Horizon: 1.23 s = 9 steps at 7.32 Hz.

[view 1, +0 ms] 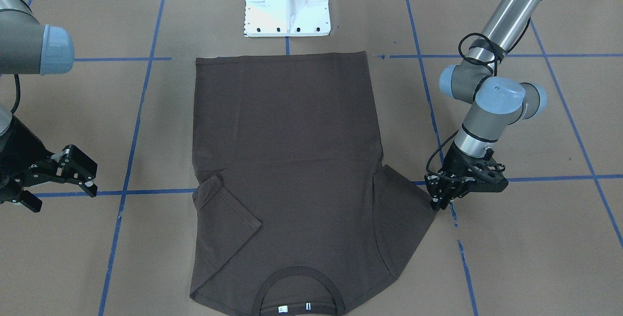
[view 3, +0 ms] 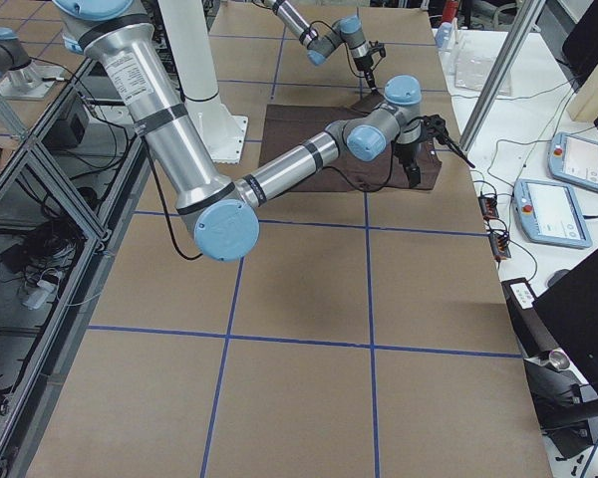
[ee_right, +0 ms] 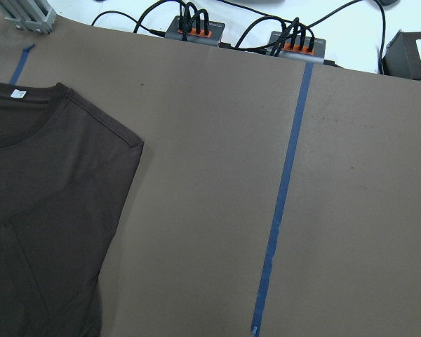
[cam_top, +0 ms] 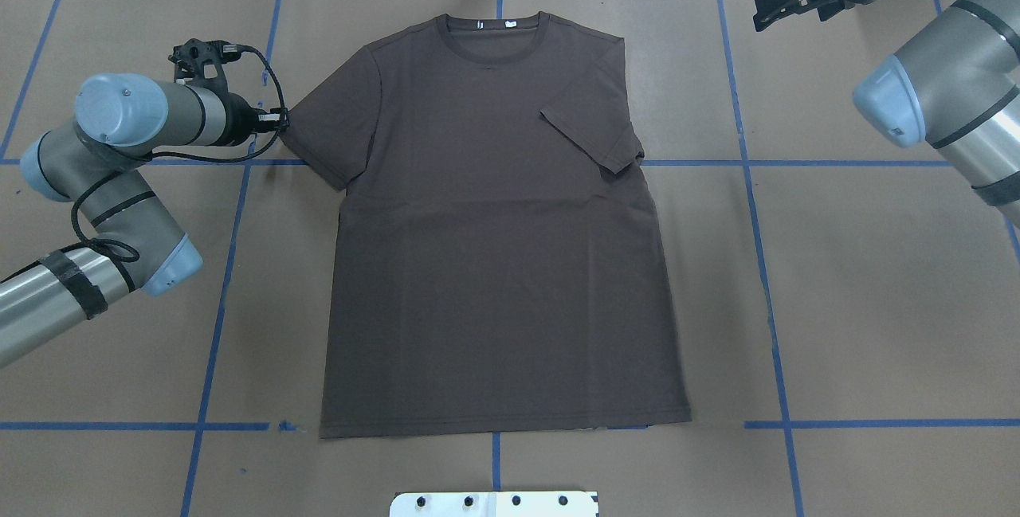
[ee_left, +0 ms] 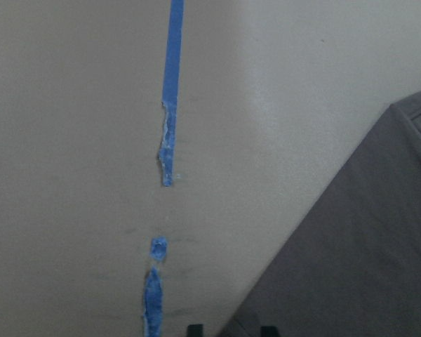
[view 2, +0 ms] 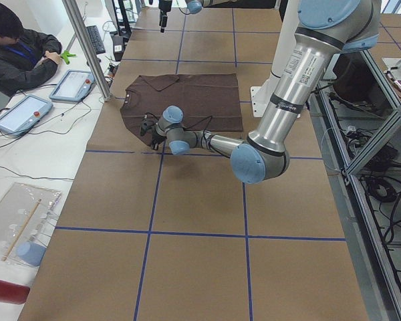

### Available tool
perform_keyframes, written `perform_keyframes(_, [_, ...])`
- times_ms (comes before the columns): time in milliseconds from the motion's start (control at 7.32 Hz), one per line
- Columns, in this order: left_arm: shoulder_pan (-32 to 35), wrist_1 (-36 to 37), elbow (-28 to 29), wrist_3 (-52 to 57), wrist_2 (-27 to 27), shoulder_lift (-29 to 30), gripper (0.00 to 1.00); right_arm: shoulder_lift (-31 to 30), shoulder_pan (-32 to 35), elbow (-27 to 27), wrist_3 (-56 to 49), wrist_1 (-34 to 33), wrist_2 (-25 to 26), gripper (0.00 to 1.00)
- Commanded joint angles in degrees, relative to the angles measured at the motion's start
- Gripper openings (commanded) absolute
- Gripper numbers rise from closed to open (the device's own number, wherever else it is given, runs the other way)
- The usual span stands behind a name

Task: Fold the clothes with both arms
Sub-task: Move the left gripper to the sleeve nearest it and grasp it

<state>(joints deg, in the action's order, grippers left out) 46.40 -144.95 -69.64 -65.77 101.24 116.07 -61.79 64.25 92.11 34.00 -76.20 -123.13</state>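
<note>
I will use my left gripper to let go of the spread sleeve's tip on the T-shirt's chest, inward from that sleeve's shoulder seam (view 1: 337,194).
A dark brown T-shirt (cam_top: 494,246) lies flat and face up on the brown table paper, its collar (cam_top: 494,35) away from the robot's base. One sleeve (cam_top: 594,131) is folded onto the chest. The other sleeve (view 1: 404,209) lies spread out. My left gripper (view 1: 436,203) sits low at that sleeve's tip. In the left wrist view its fingertips (ee_left: 194,328) stand a small gap apart, with the sleeve's corner (ee_left: 365,267) between them. My right gripper (view 1: 61,196) hangs open and empty beyond the folded side, away from the cloth (ee_right: 42,210).
The white pedestal base (view 1: 287,4) stands just past the shirt's hem. Blue tape lines (cam_top: 757,246) cross the paper. Cable boxes (ee_right: 196,31) sit at the table's far edge. A seated person (view 2: 17,50) and tablets (view 2: 70,85) are beside the table.
</note>
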Motion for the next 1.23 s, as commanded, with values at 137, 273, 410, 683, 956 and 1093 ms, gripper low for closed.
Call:
perform_keyframes(137, [-0.2,4.5,-3.6,-0.3,0.0,1.4,0.0,-0.2,0.0,0.0,-0.1,0.0,0.0,1.0])
perform_keyframes(273, [-0.2,13.6,-7.0,-0.9,0.1,4.5,0.0,-0.2,0.0,0.0,0.0,0.0,0.0,1.0])
perform_keyframes(410, [-1.6,20.2,-8.0,-6.0,0.0,8.3,0.0,-0.3,0.0,0.1,0.0,0.0,0.0,1.0])
perform_keyframes(683, [-5.3,26.5,-7.5,-10.7,-0.3,14.1,0.0,-0.3,0.0,0.0,0.1,0.0,0.0,1.0])
perform_keyframes(956, [-7.4,27.2,-6.3,-13.1,-2.2,16.2,0.0,-0.4,0.0,0.0,0.2,0.0,0.0,1.0])
perform_keyframes(1093, [-7.4,27.1,-3.6,-13.2,-2.3,17.9,0.05,-0.4,0.0,0.0,0.2,0.0,0.0,1.0])
